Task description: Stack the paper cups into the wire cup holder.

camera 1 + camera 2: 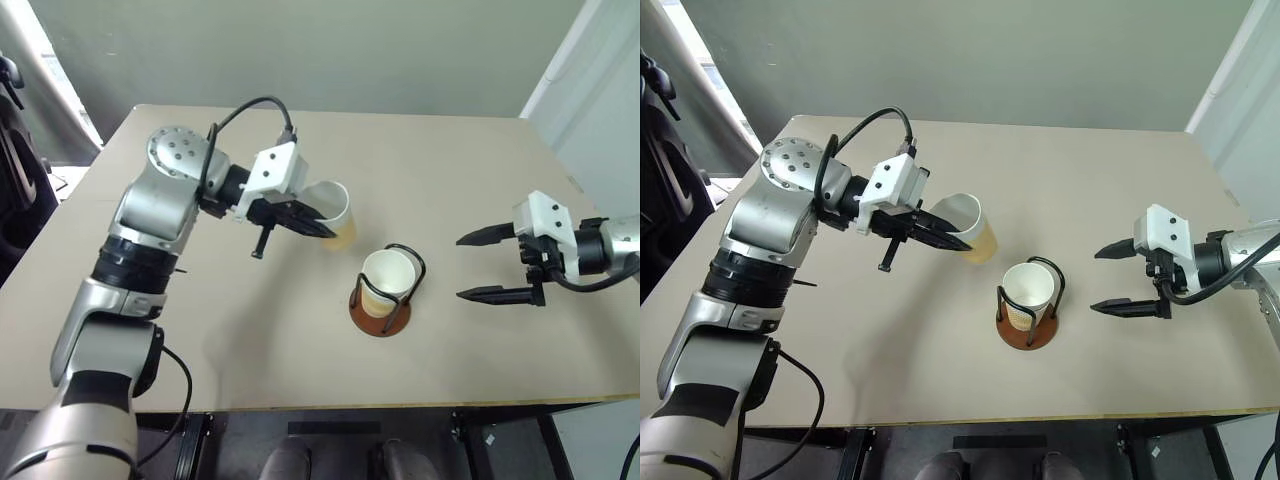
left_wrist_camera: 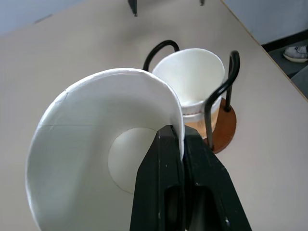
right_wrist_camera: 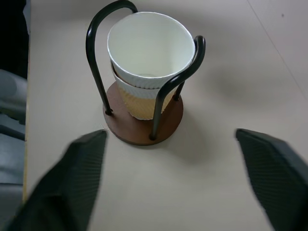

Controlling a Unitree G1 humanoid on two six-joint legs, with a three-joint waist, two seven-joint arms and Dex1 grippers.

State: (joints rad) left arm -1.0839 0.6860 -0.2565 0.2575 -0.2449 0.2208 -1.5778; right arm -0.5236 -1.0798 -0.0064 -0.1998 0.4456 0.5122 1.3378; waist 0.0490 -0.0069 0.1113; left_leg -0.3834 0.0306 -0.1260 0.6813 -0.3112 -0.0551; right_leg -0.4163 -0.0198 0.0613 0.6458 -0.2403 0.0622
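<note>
I should use my left gripper to release the tan paper cup inside the two nested paper cups [image 1: 389, 274] [image 2: 189, 81] in the wire holder.
My left gripper [image 1: 322, 227] is shut on the rim of a tan paper cup [image 1: 336, 208], holding it tilted above the table, up and left of the wire cup holder [image 1: 381, 316]. The left wrist view shows one black finger inside the cup's white interior [image 2: 91, 144] and one outside. The holder's brown disc base [image 3: 143, 133] carries black wire loops [image 3: 94, 57] around two nested paper cups [image 3: 150, 45], which stand upright. My right gripper [image 1: 462, 268] hovers to the right of the holder, open and pointing at it, with nothing between its fingers.
The beige table [image 1: 450, 150] has its front edge [image 1: 400, 408] close below the holder and its right edge [image 1: 590, 215] behind my right gripper. Dark equipment [image 1: 15, 170] stands off the table's left side.
</note>
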